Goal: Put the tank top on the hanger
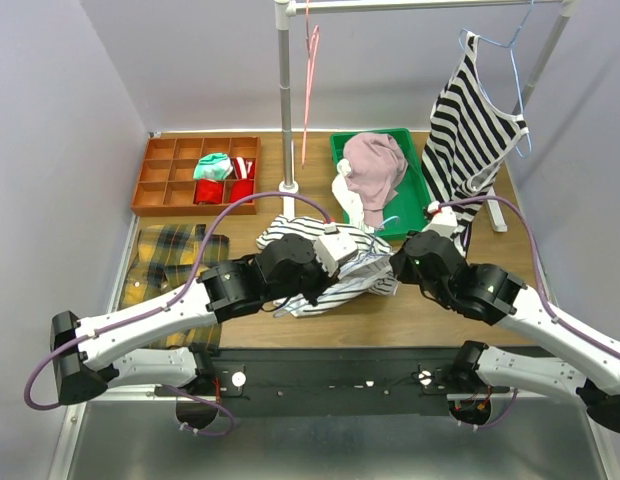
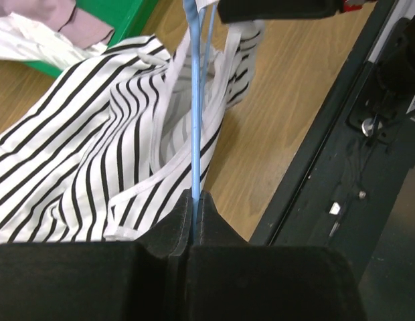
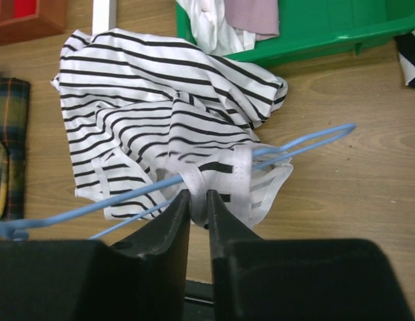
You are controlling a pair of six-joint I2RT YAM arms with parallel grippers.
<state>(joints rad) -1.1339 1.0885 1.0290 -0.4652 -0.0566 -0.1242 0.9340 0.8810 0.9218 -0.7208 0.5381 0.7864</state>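
Next, my right gripper takes the hanger [image 3: 20, 229] near its hook to free my left gripper, because one strap is round the hanger but the other strap lies loose.
The tank top [image 1: 320, 250] lies crumpled on the wooden table between my two grippers; it also shows in the left wrist view [image 2: 94, 154] and the right wrist view [image 3: 160, 114]. The light-blue hanger [image 2: 194, 114] runs through its straps just above the table, and in the right wrist view [image 3: 308, 142] one end pokes out to the right. My left gripper [image 2: 194, 198] is shut on the hanger's wire. My right gripper [image 3: 199, 197] is shut on a white strap [image 3: 206, 184] of the tank top that loops round the wire. In the top view both grippers [image 1: 342, 272] [image 1: 394, 268] meet over the garment.
A green bin [image 1: 418, 215] with a pink garment [image 1: 375, 165] stands behind. A bold-striped top [image 1: 475, 130] hangs on the rack at the right, a pink-red hanger [image 1: 310, 60] on the rail. A brown compartment tray [image 1: 155, 190] and plaid cloth [image 1: 175, 255] lie left.
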